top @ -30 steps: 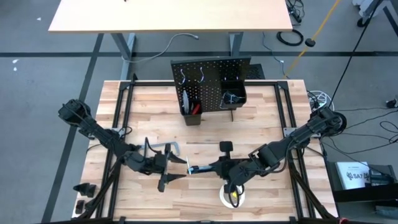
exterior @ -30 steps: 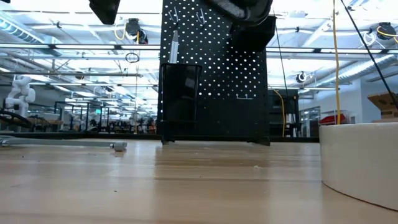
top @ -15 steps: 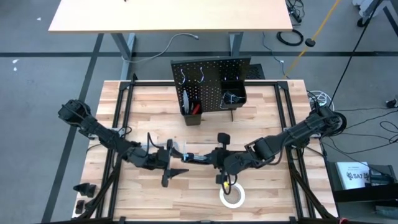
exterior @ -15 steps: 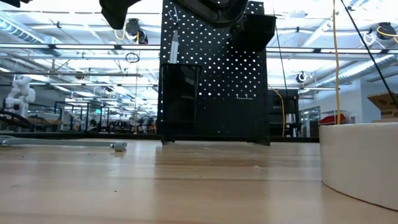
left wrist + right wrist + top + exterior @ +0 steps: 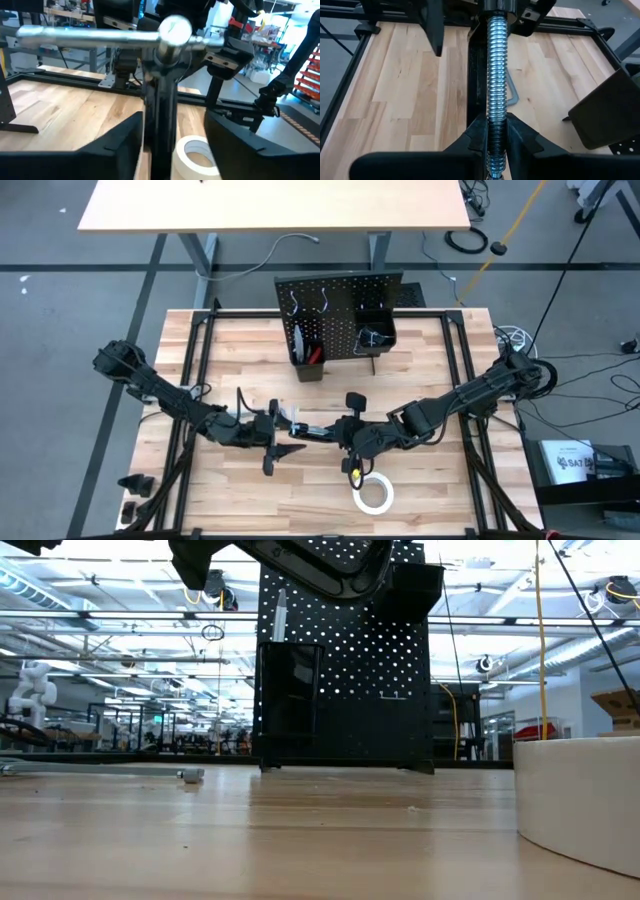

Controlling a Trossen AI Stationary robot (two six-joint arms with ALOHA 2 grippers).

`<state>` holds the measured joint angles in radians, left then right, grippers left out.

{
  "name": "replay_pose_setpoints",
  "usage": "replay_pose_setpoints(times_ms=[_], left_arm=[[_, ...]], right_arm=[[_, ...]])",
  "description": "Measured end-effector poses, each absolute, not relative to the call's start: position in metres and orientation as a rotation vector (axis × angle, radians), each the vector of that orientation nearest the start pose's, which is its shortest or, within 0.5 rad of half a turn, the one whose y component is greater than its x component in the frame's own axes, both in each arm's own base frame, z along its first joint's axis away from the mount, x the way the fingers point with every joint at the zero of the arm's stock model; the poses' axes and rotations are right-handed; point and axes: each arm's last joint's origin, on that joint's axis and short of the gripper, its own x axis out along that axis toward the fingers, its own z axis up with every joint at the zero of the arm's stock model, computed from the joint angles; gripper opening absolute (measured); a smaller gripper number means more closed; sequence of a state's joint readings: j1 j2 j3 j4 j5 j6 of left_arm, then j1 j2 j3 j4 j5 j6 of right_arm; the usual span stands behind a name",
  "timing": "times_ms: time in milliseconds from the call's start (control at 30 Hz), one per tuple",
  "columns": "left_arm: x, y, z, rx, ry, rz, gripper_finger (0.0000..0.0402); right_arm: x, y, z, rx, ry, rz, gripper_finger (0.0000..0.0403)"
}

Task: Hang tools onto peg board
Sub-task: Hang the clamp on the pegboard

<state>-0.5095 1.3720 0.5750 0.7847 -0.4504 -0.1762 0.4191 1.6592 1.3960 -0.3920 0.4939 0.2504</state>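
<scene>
The C-clamp's threaded screw is pinched in my right gripper, so my left gripper will hold the clamp while my right gripper takes the black frame's bent end point(image 5: 370, 578).
A black C-clamp point(image 5: 315, 430) with a silver threaded screw point(image 5: 497, 60) and a silver cross-bar handle point(image 5: 90, 36) hangs above the table's middle. My right gripper point(image 5: 342, 437) is shut on it from the right. My left gripper point(image 5: 288, 430) comes level from the left and is open. Its fingers point(image 5: 120, 145) stand on either side of the clamp's black frame point(image 5: 160, 120), below the cross-bar. I cannot tell whether either finger touches it. The black peg board point(image 5: 340, 305) stands upright at the table's far middle, with hooks and two bins. My right gripper pinches the clamp's threaded screw point(image 5: 495, 112) between its two fingers point(image 5: 520, 137). It comes from the table's right, slanting a little down. The screw runs along the fingers and out past them toward my left gripper. The clamp is lifted clear of the table.
A white tape roll point(image 5: 375, 495) lies on the table near the front edge, below my right gripper. A grey metal tool point(image 5: 512, 97) lies flat on the wood under the clamp. One bin point(image 5: 305, 350) on the peg board holds tools. Black frame rails point(image 5: 190, 380) run along the table's sides.
My right gripper has carried the clamp toward the table's left and far edges and has rolled a little. The tape roll now shows free of that gripper. My left gripper has shifted slightly toward the far edge, staying at the clamp's handle end.
</scene>
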Motion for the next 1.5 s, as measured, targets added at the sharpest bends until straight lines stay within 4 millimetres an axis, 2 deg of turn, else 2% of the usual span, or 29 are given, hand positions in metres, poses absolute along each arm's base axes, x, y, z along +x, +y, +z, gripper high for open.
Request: replay_pose_setpoints(times_ms=[100,267,633,767,933,1100,1367,1500], left_arm=[[0.247,-0.124,0.227,-0.163,0.028,-0.059,0.0165],[0.247,-0.124,0.226,-0.140,0.030,-0.062,0.0054],[0.247,-0.124,0.226,-0.134,0.032,-0.066,0.0057],[0.247,-0.124,0.225,-0.154,0.044,-0.066,0.0057],[0.246,-0.123,0.226,-0.252,0.035,-0.034,0.0057],[0.242,-0.120,0.233,-0.393,0.035,-0.022,0.0057],[0.233,-0.107,0.234,-0.668,0.145,0.045,0.0057],[0.235,-0.102,0.237,-0.786,0.162,-0.019,0.0057]], right_arm=[[0.343,0.138,0.303,-0.046,0.575,-0.141,0.0033],[0.343,0.138,0.303,-0.046,0.576,-0.137,0.0033],[0.343,0.138,0.303,-0.085,0.584,-0.111,0.0041],[0.343,0.138,0.305,-0.105,0.572,-0.106,0.0111],[0.343,0.138,0.305,-0.253,0.583,-0.065,0.0202],[0.340,0.144,0.304,-0.379,0.592,-0.008,0.0257],[0.330,0.167,0.305,-0.502,0.563,0.091,0.0261],[0.330,0.179,0.299,-0.561,0.564,0.165,0.0256]])
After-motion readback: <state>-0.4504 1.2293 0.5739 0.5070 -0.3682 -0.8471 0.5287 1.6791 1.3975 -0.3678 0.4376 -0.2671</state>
